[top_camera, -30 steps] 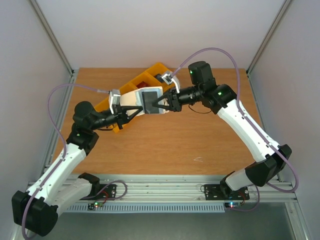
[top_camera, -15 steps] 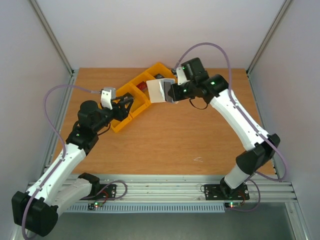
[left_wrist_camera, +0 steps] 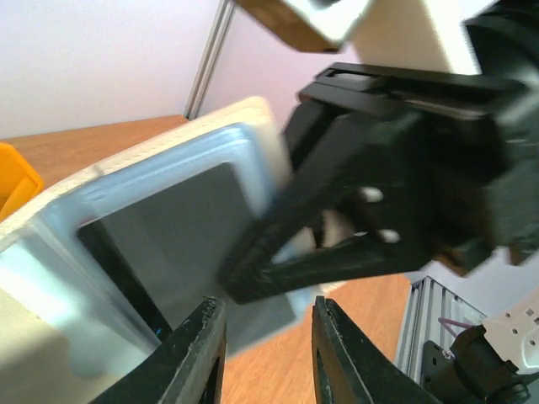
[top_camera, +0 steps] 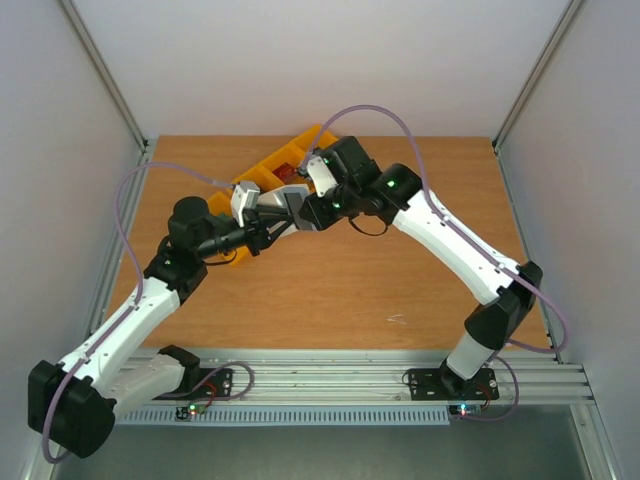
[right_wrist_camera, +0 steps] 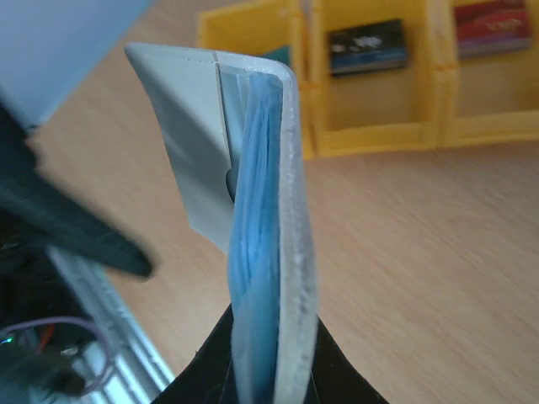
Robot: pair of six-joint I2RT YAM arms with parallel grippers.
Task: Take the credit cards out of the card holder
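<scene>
The grey credit card has my right gripper's finger lying across it, so my left gripper will hold the card holder while my right gripper takes its edge [left_wrist_camera: 268, 143].
My right gripper [right_wrist_camera: 271, 337] is shut on the card holder [right_wrist_camera: 286, 168] and holds the pale grey wallet edge-on above the table, bluish sleeves showing inside it. In the left wrist view the card holder [left_wrist_camera: 168, 219] fills the left half, with the right arm's black fingers [left_wrist_camera: 337, 194] clamped on it. My left gripper [left_wrist_camera: 265, 345] is open just short of the holder's lower corner, nothing between its fingers. A black credit card [right_wrist_camera: 366, 46] and a red credit card [right_wrist_camera: 493, 21] lie in separate yellow bins. From above, both grippers [top_camera: 268, 228] [top_camera: 300, 208] meet at the holder [top_camera: 280, 203].
A row of yellow plastic bins [top_camera: 268, 168] runs diagonally across the back left of the wooden table [top_camera: 400, 270], right behind the two grippers. Grey walls close in the left and right sides. The aluminium rail [top_camera: 330, 375] with the arm bases lies along the near edge.
My left gripper let go of the holder, drew back, then came in again. My right arm lowered the holder a little.
</scene>
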